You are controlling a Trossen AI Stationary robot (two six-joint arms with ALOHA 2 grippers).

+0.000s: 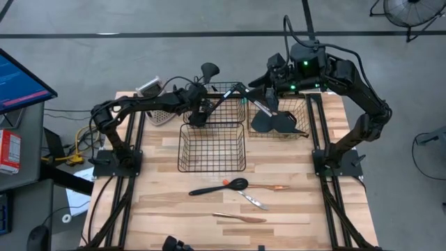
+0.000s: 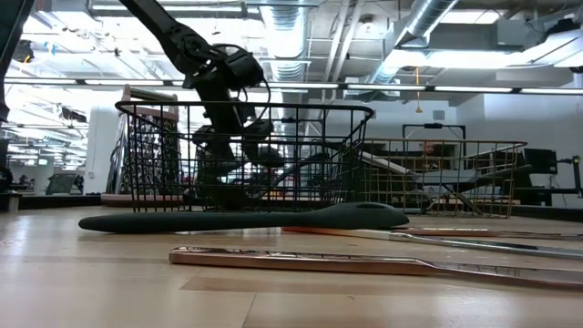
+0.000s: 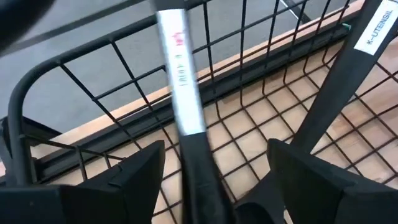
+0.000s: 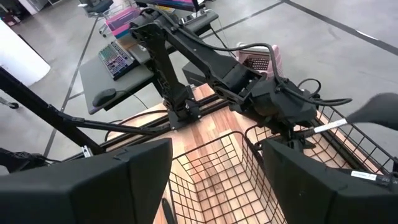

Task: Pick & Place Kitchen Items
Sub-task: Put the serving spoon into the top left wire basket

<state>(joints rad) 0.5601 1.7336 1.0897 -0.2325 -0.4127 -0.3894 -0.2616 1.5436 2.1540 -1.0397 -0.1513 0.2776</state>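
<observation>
The bowl of the black ladle sticks up above the basket's rim. My left gripper should close on the ladle's handle [image 3: 184, 93] and tilt it toward the second handle.
A black ladle [image 1: 209, 69] stands slanting in the far middle wire basket [image 1: 231, 90], bowl end up above the rim and lower end inside. My left gripper [image 3: 214, 155] is open inside that basket. Its fingers stand on either side of the ladle's black handle [image 3: 186, 106], which bears a white label, and do not touch it. A second labelled black handle [image 3: 351, 68] leans beside it. My right gripper [image 4: 214, 146] hangs open and holds nothing, high above the right basket [image 1: 306, 111], which holds black spatulas [image 1: 273, 122]. A black spoon [image 1: 219, 187] and copper-handled pieces [image 1: 240, 217] lie on the table's near half.
Another wire basket [image 1: 212, 166] stands just nearer than the far middle one. A pink-topped grater [image 1: 155, 89] lies at the far left corner behind my left arm. A thin metal piece [image 1: 254, 202] and another copper-handled one [image 1: 273, 187] lie by the spoon.
</observation>
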